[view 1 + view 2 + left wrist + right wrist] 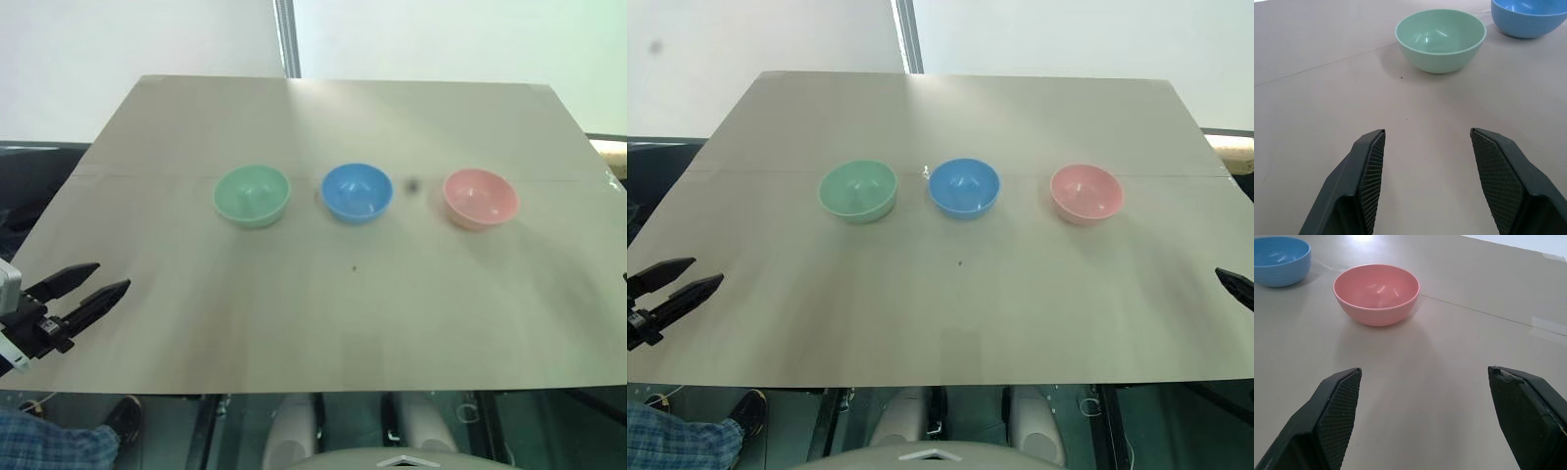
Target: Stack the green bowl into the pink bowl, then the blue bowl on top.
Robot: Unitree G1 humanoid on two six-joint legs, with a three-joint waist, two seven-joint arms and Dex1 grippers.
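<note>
The robot's right gripper should next move to the pink bowl's near-side rim (pixel 480 219) (pixel 1362 307) and close there, with one finger inside the bowl.
Three small bowls stand upright in a row across the tan table. The green bowl (pixel 253 194) is on the left, the blue bowl (pixel 357 191) in the middle and the pink bowl (pixel 480 197) on the right, each apart from its neighbour and empty. My left gripper (pixel 104 279) hovers open over the table's near left edge, well short of the green bowl (pixel 1440 40). At the right edge my right gripper (pixel 1422 387) stands wide open, facing the pink bowl (pixel 1376 293) from a distance; one fingertip (pixel 1234 286) shows there. Neither gripper holds anything.
The tan table (pixel 323 313) has a faint seam running across it just behind the bowls. A small dark speck (pixel 412 184) lies in front of the blue bowl. A person's shoe and trouser leg (pixel 59 436) show below the table's near left corner.
</note>
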